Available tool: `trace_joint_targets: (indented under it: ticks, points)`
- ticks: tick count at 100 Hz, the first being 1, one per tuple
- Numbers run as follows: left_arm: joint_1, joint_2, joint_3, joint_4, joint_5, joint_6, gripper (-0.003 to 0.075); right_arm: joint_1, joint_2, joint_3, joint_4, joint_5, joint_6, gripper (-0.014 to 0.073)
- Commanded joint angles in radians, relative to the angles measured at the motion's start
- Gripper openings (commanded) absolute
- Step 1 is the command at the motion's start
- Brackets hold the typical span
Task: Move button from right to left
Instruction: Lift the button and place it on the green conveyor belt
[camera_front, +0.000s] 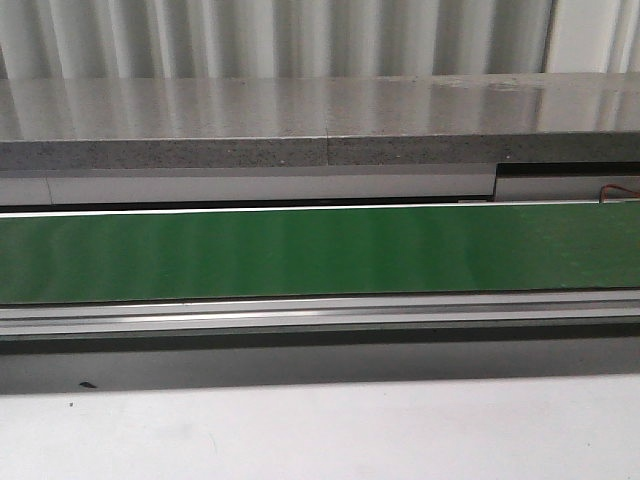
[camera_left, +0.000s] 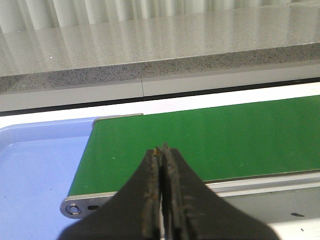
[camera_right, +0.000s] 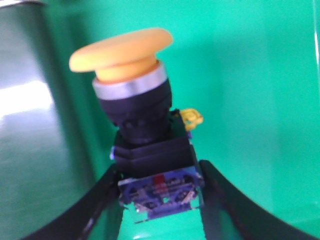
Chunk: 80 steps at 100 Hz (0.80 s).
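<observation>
My right gripper is going to release the button on the green belt (camera_front: 612, 218), setting it down just in front of the red wire.
The button (camera_right: 142, 130) shows only in the right wrist view: a yellow mushroom cap, a silver ring, a black collar and a blue and clear body. It is seen against a bright green tray (camera_right: 250, 75). My right gripper (camera_right: 160, 170) has a black finger touching each side of the blue body, so it is shut on the button. My left gripper (camera_left: 162, 149) is shut and empty, and hangs over the left end of the green belt (camera_left: 210, 135). Neither gripper nor the button shows in the front view.
A light blue tray (camera_left: 35, 165) lies beside the belt's left end, by its metal end bracket (camera_left: 75, 207). The green belt (camera_front: 320, 250) runs across the front view, with a grey speckled ledge (camera_front: 320, 120) behind it and a metal rail (camera_front: 320, 315) in front.
</observation>
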Motion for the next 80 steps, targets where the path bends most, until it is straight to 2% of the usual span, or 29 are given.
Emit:
trace_joint_targets:
  ticks: [1, 15, 33, 46, 63, 70, 80]
  points:
    - [0.0, -0.033, 0.038, -0.01, -0.077, -0.011, -0.002, 0.049, -0.087, -0.031, 0.02, 0.02, 0.035, 0.01]
    - [0.0, -0.033, 0.038, -0.01, -0.077, -0.011, -0.002, 0.154, -0.096, -0.031, 0.022, 0.07, 0.09, 0.01]
    - [0.0, -0.033, 0.038, -0.01, -0.077, -0.011, -0.002, 0.265, -0.091, -0.016, 0.022, 0.061, 0.175, 0.01]
    - [0.0, -0.033, 0.038, -0.01, -0.077, -0.011, -0.002, 0.288, -0.049, -0.016, 0.024, 0.068, 0.235, 0.01]
    - [0.0, -0.033, 0.038, -0.01, -0.077, -0.011, -0.002, 0.288, 0.004, -0.016, 0.023, 0.068, 0.252, 0.0106]
    - [0.0, -0.033, 0.038, -0.01, -0.077, -0.011, -0.002, 0.288, 0.006, -0.016, 0.023, 0.066, 0.256, 0.0157]
    - [0.0, -0.033, 0.038, -0.01, -0.077, -0.011, -0.002, 0.288, 0.006, -0.016, 0.024, 0.062, 0.258, 0.0325]
